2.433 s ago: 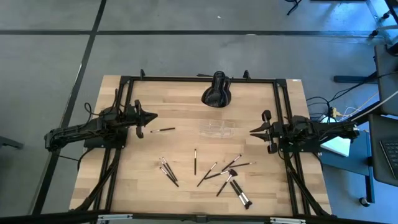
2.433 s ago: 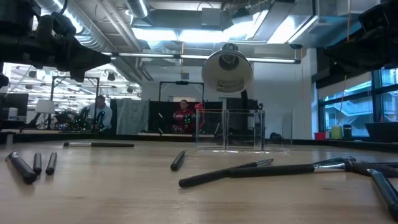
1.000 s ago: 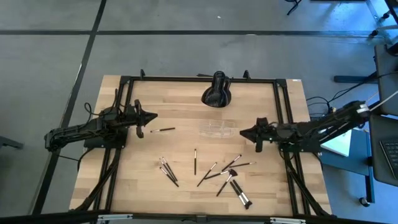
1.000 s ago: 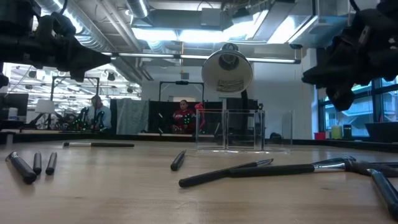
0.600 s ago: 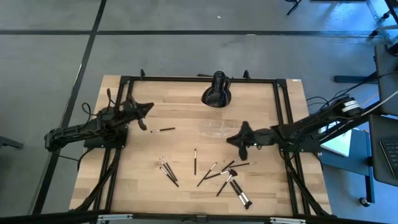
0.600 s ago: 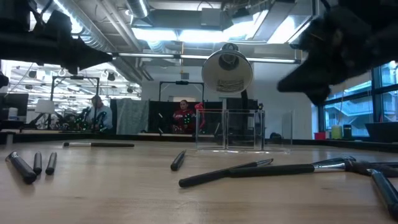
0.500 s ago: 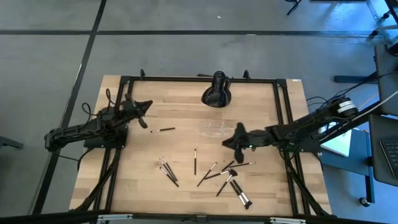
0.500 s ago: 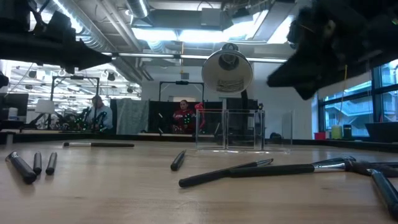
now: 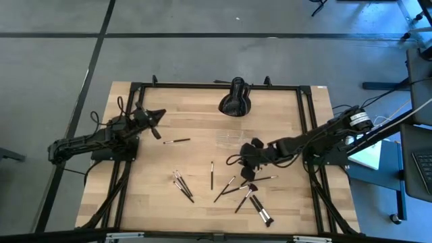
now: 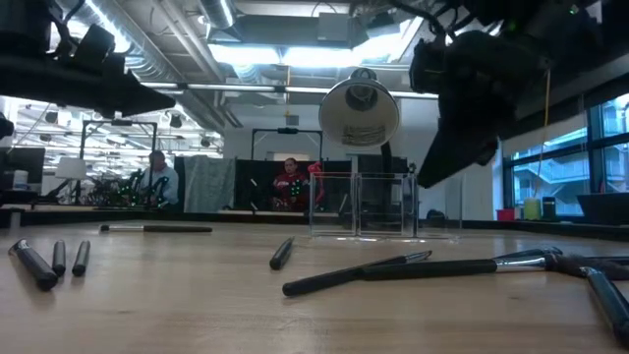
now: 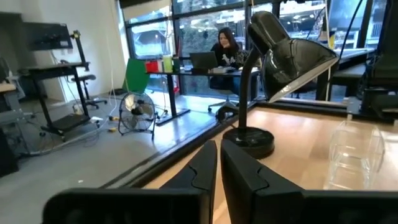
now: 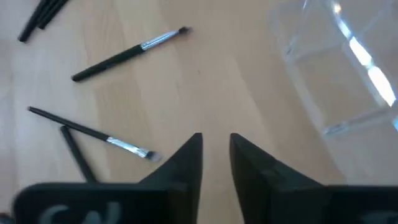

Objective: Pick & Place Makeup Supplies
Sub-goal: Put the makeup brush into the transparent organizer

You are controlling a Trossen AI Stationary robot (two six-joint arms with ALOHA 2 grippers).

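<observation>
I need to next close my right gripper on the silver ferrule's handle end (image 9: 268, 178), on the scatter's rightmost makeup brush in the high view.
Several thin dark makeup brushes lie flat on the wooden table: one alone (image 9: 177, 141), a bunch (image 9: 181, 183), one single (image 9: 211, 174) and a scatter (image 9: 246, 190). My right gripper (image 9: 241, 162) hangs above the table between the clear organiser tray (image 9: 236, 140) and that scatter, tipped downward, fingers a narrow gap apart (image 12: 216, 142), touching nothing. A silver-ferruled brush (image 12: 127, 55) and a thin one (image 12: 93, 134) lie ahead of it. My left gripper (image 9: 158, 113) waits raised at the table's left, shut (image 11: 219, 163).
A black desk lamp (image 9: 236, 100) stands at the far edge, with the clear tray (image 12: 348, 68) in front of it. A black frame (image 9: 216, 86) borders the table. Bare wood lies between the single brush and the tray. People sit in the room behind (image 10: 288, 182).
My right gripper has swung from the table's right edge toward the middle, past the tray's near side, and tipped down over the scattered brushes. My left gripper has risen a little and shifted toward the far edge. No brush has moved.
</observation>
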